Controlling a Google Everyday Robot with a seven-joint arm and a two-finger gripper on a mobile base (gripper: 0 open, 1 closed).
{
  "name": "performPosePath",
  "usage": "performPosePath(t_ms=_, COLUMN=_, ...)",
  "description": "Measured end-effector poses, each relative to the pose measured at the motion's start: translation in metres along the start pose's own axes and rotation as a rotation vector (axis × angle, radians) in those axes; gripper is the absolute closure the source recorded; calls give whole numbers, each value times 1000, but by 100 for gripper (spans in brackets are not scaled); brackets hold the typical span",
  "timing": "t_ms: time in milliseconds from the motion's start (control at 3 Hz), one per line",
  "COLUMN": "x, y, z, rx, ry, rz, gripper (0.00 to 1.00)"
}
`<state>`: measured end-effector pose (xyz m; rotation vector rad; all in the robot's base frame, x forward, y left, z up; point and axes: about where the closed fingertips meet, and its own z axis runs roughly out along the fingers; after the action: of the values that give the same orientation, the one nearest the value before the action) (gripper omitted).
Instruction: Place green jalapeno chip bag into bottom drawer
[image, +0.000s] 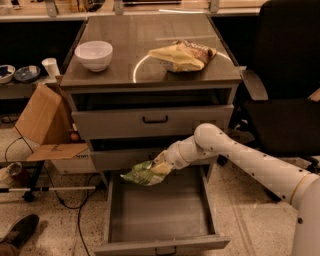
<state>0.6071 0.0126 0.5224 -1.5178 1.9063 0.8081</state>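
Observation:
My gripper will let go of the green jalapeno chip bag on the bottom drawer's grey tray (144, 221), close to its front panel.
The green jalapeno chip bag (142, 173) is a small crinkly light-green bag held in the air by my gripper (159, 165), which is shut on its right end. The white arm reaches in from the right. The bag hangs just above the back left part of the bottom drawer (157, 215), which is pulled out wide open, its flat grey tray bare. The two shallower drawers above it are closed or nearly closed.
On the cabinet top stand a white bowl (93, 54) and a larger yellow and brown chip bag (182, 55). A cardboard box (42, 121) and cables lie at the left. A black chair (282, 85) stands at the right. A shoe (17, 231) shows at bottom left.

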Motion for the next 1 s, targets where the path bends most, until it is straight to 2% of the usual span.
performPosePath(t_ms=333, x=66, y=15, z=31, rx=-34, ry=-6, rz=110, gripper=100)
performPosePath(t_ms=1000, x=181, y=33, z=126, rx=-155, ry=-65, rz=274, gripper=100)
